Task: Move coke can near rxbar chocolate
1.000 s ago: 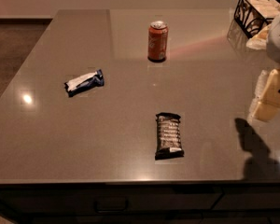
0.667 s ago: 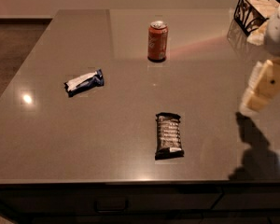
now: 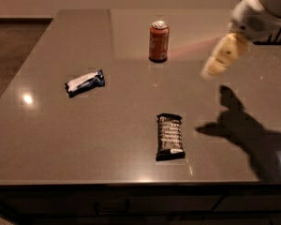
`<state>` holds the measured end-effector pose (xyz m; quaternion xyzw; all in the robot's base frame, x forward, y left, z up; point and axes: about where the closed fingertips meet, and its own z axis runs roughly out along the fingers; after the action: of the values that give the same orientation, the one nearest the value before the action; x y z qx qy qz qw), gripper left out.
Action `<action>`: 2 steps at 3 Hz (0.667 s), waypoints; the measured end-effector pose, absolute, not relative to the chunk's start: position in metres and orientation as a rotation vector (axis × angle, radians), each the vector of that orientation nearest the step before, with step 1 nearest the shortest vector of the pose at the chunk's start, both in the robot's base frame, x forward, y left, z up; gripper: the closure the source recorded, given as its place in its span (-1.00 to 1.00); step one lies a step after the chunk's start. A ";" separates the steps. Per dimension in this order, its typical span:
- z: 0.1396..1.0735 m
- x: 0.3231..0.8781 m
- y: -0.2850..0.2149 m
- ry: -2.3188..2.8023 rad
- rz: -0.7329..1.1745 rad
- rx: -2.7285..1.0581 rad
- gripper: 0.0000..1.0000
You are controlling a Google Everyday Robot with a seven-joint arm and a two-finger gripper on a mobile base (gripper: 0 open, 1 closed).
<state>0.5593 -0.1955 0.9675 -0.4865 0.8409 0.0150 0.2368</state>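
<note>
My gripper should go to the upper half (image 3: 159, 35) of the coke can next and grip it there, because the can must move near the rxbar chocolate.
The coke can (image 3: 158, 41) stands upright at the far middle of the grey table (image 3: 61, 139). The rxbar chocolate (image 3: 169, 136) lies flat near the front edge, well in front of the can. My gripper (image 3: 214, 65) hangs above the table at the right, to the right of the can and apart from it. It holds nothing that I can see.
A crumpled blue-and-white wrapper (image 3: 85, 82) lies at the left of the table. A dark wire basket (image 3: 276, 34) sits at the far right behind my arm. My arm casts a shadow (image 3: 243, 130) on the right part of the table.
My gripper has moved left and farther over the table, toward the can. The can, the bar and the wrapper have not moved.
</note>
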 end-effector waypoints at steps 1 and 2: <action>0.944 0.621 -0.181 2.323 0.089 -1.187 -1.00; 0.924 0.677 -0.173 2.317 0.109 -1.059 -1.00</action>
<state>0.6766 -0.1729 0.9240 -0.3973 0.8692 0.0410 0.2915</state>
